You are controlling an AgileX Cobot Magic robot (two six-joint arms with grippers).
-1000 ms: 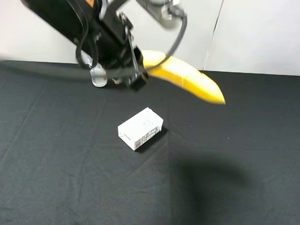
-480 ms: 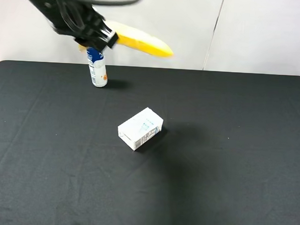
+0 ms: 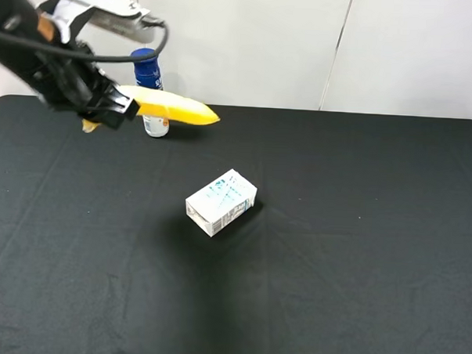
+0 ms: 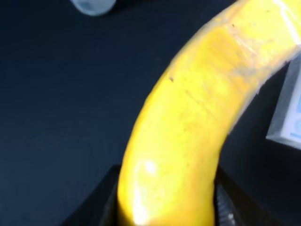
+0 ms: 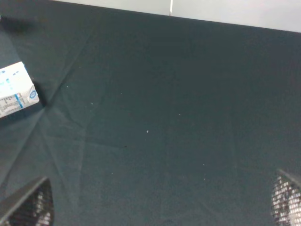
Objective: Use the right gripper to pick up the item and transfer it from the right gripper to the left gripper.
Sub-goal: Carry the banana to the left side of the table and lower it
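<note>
The robot's left gripper should release the yellow banana on the black cloth (image 3: 84,199) in front of the blue-capped bottle.
The yellow banana (image 3: 172,107) hangs in the air at the back left, above the black table, pointing right. My left gripper (image 3: 106,109) is shut on its left end; the arm carries a silver bracket and black cable. In the left wrist view the banana (image 4: 197,117) fills the frame, with black fingers (image 4: 108,202) on either side of it. My right gripper (image 5: 157,207) is out of the exterior view. In the right wrist view its fingertips (image 5: 28,202) stand far apart and empty over bare cloth.
A white carton (image 3: 221,201) lies mid-table and also shows in the right wrist view (image 5: 14,94). A blue-capped bottle (image 3: 151,67) stands at the back left behind the banana. The black cloth table (image 3: 357,268) stretches to the right and front.
My left arm has swung left and down with the banana, from mid-back to the back left corner, now in front of the bottle. The carton has not moved.
</note>
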